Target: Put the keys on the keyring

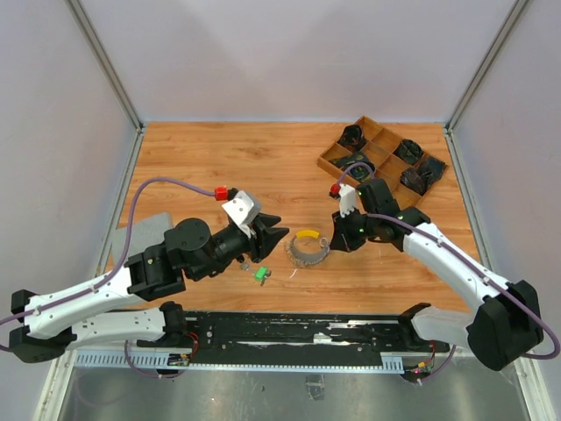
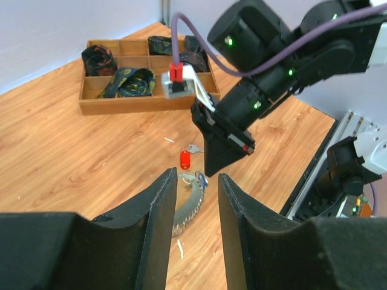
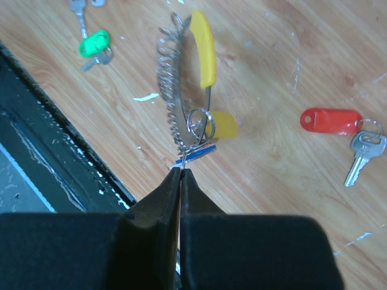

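The keyring hangs caught on the blue-tagged key at my right gripper, which should set that key aside first, then take the keyring [image 3: 173,90].
The keyring [image 3: 168,90] is a silvery wire coil with a yellow curved piece [image 3: 204,48], tipped up on the wood [image 1: 307,250]. A yellow tag [image 3: 222,125] and a blue tag [image 3: 199,153] hang at its near end. My right gripper [image 3: 180,170] is shut, pinching the blue-tagged key at that end. A red-tagged key [image 3: 331,121] lies loose to the right, and a green-tagged key [image 3: 95,43] lies near the table's front edge [image 1: 261,274]. My left gripper [image 2: 198,181] hovers open just left of the keyring [image 2: 187,205], holding nothing.
A wooden divided tray [image 1: 333,160] with dark bundled items stands at the back right. The black base rail [image 1: 289,329] runs along the near edge. The two grippers face each other closely over the keyring.
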`<state>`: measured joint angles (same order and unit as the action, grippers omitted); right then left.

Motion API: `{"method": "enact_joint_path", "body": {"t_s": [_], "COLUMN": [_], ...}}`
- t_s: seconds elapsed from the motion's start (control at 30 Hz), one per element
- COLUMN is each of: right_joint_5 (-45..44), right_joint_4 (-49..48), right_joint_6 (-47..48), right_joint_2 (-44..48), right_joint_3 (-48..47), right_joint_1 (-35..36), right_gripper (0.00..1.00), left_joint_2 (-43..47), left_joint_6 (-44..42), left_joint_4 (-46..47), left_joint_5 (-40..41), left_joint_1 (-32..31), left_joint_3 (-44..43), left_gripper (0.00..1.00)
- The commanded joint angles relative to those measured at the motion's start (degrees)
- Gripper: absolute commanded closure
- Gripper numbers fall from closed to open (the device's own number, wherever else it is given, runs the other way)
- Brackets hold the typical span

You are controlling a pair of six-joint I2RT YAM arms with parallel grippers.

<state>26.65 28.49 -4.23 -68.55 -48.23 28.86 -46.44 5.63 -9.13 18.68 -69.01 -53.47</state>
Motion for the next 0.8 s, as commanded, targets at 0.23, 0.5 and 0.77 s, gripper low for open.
{"method": "enact_joint_path", "body": {"t_s": [0.23,0.5,0.77], "right_joint_5": [9.89,10.31,8.52], "right_joint_4": [7.1,6.96,8.02], "right_joint_6": [1.51,-2.15,-2.57], "right_joint_2": [6.45,10.06,12.76], "right_joint_3": [-9.33,-15.12,-19.78], "right_joint_1": [0.58,0.58,0.57], "right_gripper": [0.99,1.0,0.99], "left_joint_2": [-0.5,-2.5,-2.95], "left_joint_6": [-2.44,-2.06,-2.05], "left_joint_4": [6.47,10.6,13.38], "left_joint_5": [-6.48,-9.47,-11.69], "left_joint_1": [0.45,0.37,0.38], "left_joint_3": [2.23,5.21,7.22], "left_gripper": [0.51,0.46,0.46]}}
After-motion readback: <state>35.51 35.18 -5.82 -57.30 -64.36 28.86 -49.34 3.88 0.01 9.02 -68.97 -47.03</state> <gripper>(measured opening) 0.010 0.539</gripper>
